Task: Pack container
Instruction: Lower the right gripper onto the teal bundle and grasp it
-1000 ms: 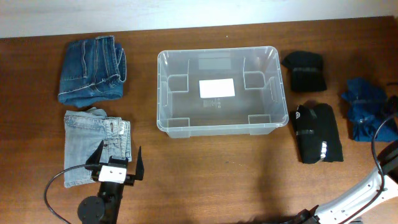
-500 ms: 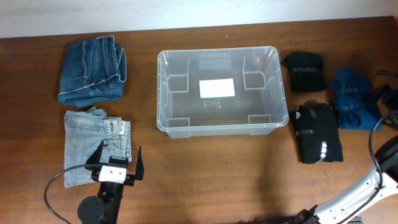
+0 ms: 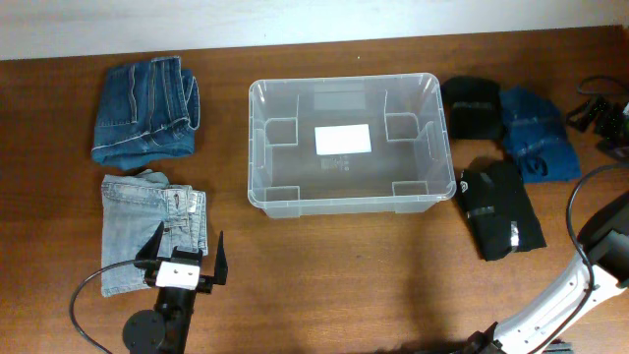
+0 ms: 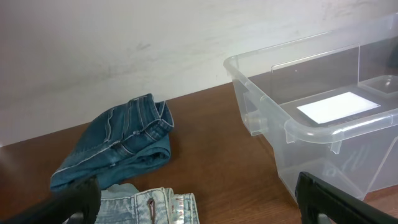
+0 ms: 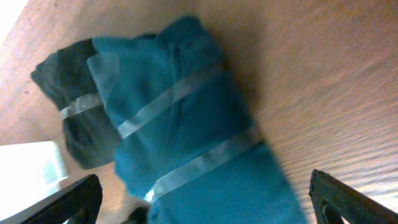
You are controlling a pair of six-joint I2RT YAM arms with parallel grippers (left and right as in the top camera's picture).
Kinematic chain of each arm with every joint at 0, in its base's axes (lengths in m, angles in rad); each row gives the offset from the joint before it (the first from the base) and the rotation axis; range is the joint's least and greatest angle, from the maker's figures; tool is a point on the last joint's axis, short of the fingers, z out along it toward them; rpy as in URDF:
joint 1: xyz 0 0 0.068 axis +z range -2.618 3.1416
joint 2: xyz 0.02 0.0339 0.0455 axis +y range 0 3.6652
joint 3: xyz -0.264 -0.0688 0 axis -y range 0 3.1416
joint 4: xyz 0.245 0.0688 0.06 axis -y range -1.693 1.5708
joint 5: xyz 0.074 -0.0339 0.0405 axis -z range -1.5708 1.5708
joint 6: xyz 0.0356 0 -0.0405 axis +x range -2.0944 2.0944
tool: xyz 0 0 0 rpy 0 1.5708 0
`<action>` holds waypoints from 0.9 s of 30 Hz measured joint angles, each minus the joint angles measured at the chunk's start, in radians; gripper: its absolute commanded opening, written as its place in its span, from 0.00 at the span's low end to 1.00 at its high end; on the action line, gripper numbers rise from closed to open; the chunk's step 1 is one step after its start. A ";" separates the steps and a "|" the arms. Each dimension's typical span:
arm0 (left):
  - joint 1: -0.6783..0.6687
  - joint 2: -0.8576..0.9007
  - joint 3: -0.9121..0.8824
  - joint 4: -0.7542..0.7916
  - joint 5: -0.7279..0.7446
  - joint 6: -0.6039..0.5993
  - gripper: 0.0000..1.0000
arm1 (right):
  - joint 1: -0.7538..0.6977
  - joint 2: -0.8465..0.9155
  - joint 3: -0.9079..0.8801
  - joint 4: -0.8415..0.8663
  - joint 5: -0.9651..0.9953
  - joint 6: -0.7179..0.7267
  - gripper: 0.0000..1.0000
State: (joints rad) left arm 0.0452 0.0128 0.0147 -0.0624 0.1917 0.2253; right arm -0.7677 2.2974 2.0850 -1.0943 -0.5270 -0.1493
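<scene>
I will bring my right gripper to the near half of the blue garment and close it there, next to the garment's nearer clear band (image 3: 547, 147) (image 5: 214, 193).
The container (image 3: 254, 147) is a clear plastic bin with a white label on its base, in the middle of the table; nothing lies in it. It also shows in the left wrist view (image 4: 323, 127). My left gripper (image 3: 187, 258) is open and empty over the folded light jeans (image 3: 147, 226), front left. My right gripper (image 3: 588, 113) is open at the far right edge. In its wrist view (image 5: 208, 205) a folded blue garment (image 5: 186, 124) with clear bands lies between and beyond the fingers. That blue garment (image 3: 536, 136) lies right of the bin.
Folded dark jeans (image 3: 145, 108) lie at the back left, also in the left wrist view (image 4: 118, 152). A black garment (image 3: 475, 106) sits by the bin's right end, touching the blue one. A black garment with reflective marks (image 3: 501, 208) lies in front of them.
The blue garment has moved left and toward the back, now against the black garment by the bin. The right gripper has moved back with it. The left arm has not moved.
</scene>
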 measured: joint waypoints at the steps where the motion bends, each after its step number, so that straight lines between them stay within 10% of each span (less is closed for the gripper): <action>1: 0.000 0.000 0.000 0.000 0.000 0.000 0.99 | -0.002 0.000 0.006 0.013 0.008 -0.023 0.98; 13: 0.000 0.000 0.000 0.000 0.000 0.000 0.99 | 0.024 0.046 0.006 0.085 0.028 -0.385 0.99; 27: 0.000 0.000 0.000 0.000 0.000 0.000 0.99 | 0.080 0.156 0.006 0.082 0.002 -0.439 0.99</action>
State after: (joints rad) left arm 0.0452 0.0128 0.0147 -0.0624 0.1917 0.2253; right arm -0.6880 2.4531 2.0907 -1.0122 -0.5247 -0.5888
